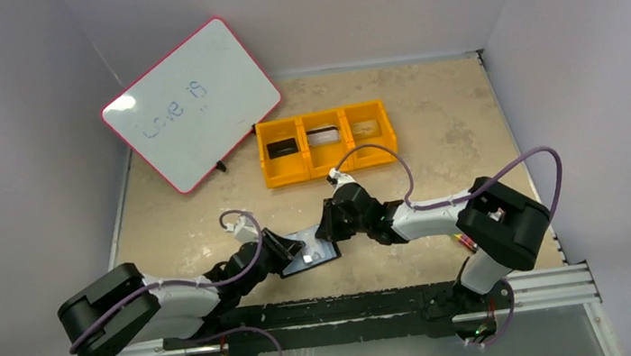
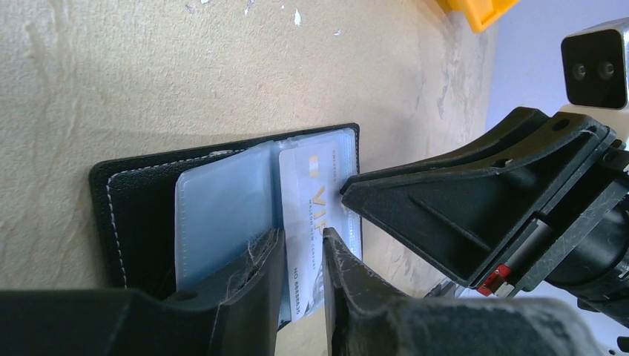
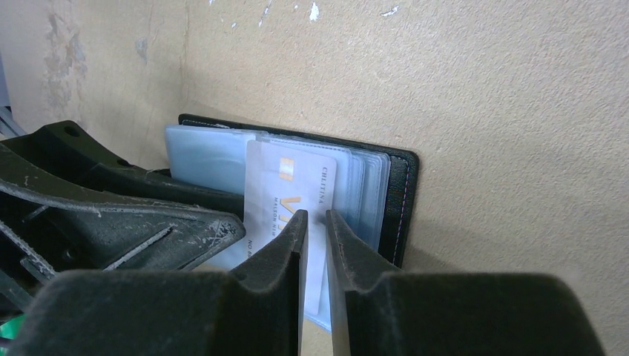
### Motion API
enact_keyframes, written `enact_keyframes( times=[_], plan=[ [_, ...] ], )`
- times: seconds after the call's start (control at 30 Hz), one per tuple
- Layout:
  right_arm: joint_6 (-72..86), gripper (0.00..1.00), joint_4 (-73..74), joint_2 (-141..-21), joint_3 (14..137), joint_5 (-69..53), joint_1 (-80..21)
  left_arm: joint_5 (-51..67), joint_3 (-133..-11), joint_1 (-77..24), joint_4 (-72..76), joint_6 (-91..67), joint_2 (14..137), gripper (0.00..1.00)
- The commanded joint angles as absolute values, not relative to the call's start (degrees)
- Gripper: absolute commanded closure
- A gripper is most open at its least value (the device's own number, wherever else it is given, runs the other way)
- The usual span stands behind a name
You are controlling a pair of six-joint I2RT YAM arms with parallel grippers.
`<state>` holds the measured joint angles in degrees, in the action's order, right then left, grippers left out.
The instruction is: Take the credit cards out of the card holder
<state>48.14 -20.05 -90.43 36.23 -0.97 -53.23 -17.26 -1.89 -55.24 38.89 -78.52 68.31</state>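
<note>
My left fingers loosely cover the credit card's inner edge, so next I open them, pinch that edge [image 2: 288,221] and pull while my right gripper pins the card holder.
The black card holder [image 1: 319,252] lies open on the table between both arms, its clear sleeves up. A white VIP credit card [image 2: 311,185] sticks partway out of a sleeve, and it also shows in the right wrist view [image 3: 285,185]. My left gripper [image 2: 303,245] has its jaws part open, empty, tips down on the sleeves and card at the holder's [image 2: 137,200] middle. My right gripper [image 3: 317,219] has its jaws nearly together, tips resting on the card's face, with nothing pinched between them. The holder's black cover [image 3: 400,193] shows behind.
An orange three-compartment tray [image 1: 293,176] stands behind, holding a black card [image 1: 282,148], a silvery card [image 1: 322,137] and a tan card [image 1: 364,128]. A pink-rimmed whiteboard [image 1: 189,103] leans at the back left. Coloured markers [image 1: 465,239] lie by the right arm's base.
</note>
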Motion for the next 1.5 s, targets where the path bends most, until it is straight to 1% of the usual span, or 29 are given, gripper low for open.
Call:
enact_keyframes(
  times=[0.0,0.13,0.2,0.3,0.37,0.47,0.53,0.67,0.7,0.8,0.87,1.0,1.17,1.47],
  plan=[
    [47.85,0.82,-17.57,-91.78,36.25,0.0,-53.23,-17.46,-0.98,-55.15,45.56,-79.75,69.8,0.75],
    [47.49,0.82,-17.9,-91.8,36.26,0.0,-53.24,-17.99,0.01,-55.19,47.52,-81.08,70.79,0.75],
    [47.29,0.83,-18.29,-92.0,36.24,0.0,-53.26,-18.02,0.1,-55.19,48.5,-81.43,71.45,0.73],
    [47.2,0.87,-18.61,-92.41,36.29,-0.17,-53.26,-17.87,-0.23,-55.17,49.01,-81.49,72.84,0.71],
    [47.28,0.92,-18.96,-92.54,36.05,-0.26,-53.27,-17.53,-0.23,-55.19,50.22,-81.63,74.01,0.71],
    [47.41,0.93,-19.07,-92.79,35.87,-0.26,-53.26,-16.77,-0.35,-55.17,52.13,-81.78,75.94,0.71],
    [47.46,0.93,-18.92,-92.83,36.06,-0.27,-53.33,-16.7,-0.29,-55.11,53.07,-82.01,76.9,0.75],
    [47.43,0.93,-18.02,-92.48,35.97,0.0,-53.31,-17.45,1.22,-55.19,53.86,-82.89,76.69,0.88],
    [47.38,0.94,-17.68,-92.4,35.95,0.0,-53.31,-17.7,1.4,-55.2,53.36,-83.03,76.22,0.91],
    [47.35,0.93,-16.94,-92.29,36.03,0.0,-53.2,-18.54,1.25,-55.25,49.5,-82.79,73.73,0.95],
    [47.37,0.94,-16.58,-92.31,36.14,0.15,-53.26,-18.99,0.62,-55.2,44.52,-81.74,71.0,0.97],
    [47.42,0.93,-15.77,-92.2,36.22,0.53,-53.31,-20.43,-0.22,-55.15,33.35,-79.91,63.35,1.0],
    [47.72,0.94,-15.01,-91.7,36.3,0.88,-53.26,-22.15,-0.08,-55.19,23.05,-78.98,55.43,1.0],
    [46.85,0.93,-14.87,-91.3,37.62,0.78,-53.23,-23.25,-3.1,-55.18,11.38,-77.34,48.26,1.0]
  ],
)
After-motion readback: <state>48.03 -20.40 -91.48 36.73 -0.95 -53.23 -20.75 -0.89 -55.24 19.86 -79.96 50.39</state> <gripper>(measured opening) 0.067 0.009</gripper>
